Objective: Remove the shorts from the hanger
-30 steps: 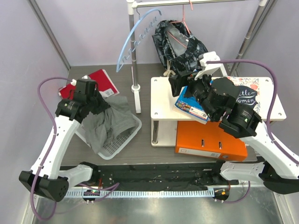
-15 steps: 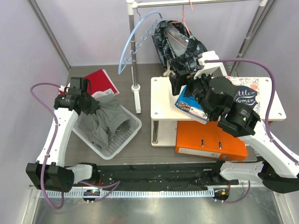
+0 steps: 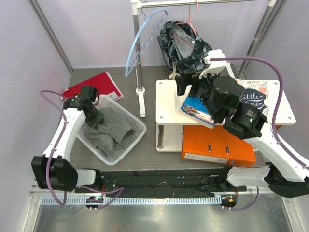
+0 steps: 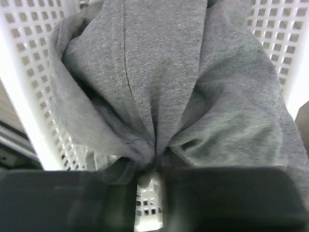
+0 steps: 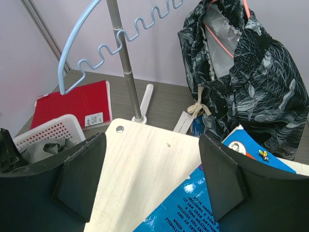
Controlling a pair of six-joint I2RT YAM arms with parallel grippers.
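The shorts' waistband (image 3: 198,47) (image 5: 245,55) has a side away from the light-blue hanger. My right gripper goes there next and closes on it.
The shorts (image 3: 186,46), black with a grey-white print and cream cords, hang on the thin pink-red hanger (image 3: 195,19) from the rail at the back. The right wrist view shows them at the upper right (image 5: 256,72), with the hanger wire (image 5: 223,40) inside the waist. My right gripper (image 3: 186,83) is open and empty above the white shelf, just in front of and below the shorts, not touching them (image 5: 152,179). My left gripper (image 3: 95,115) is down in the white basket, opening to let go of the plain grey garment (image 4: 159,87), which bunches at its fingertips.
A light-blue notched hanger (image 3: 140,38) hangs left of the shorts beside the rack pole (image 3: 139,72). The white basket (image 3: 133,137) sits at the left beside a red notebook (image 3: 104,82). The white shelf (image 3: 169,104) carries a blue book (image 3: 195,110); an orange binder (image 3: 212,145) lies under it.
My left arm has swung left and lowered the grey garment into the basket. My right gripper has edged slightly toward the shorts and stays open.
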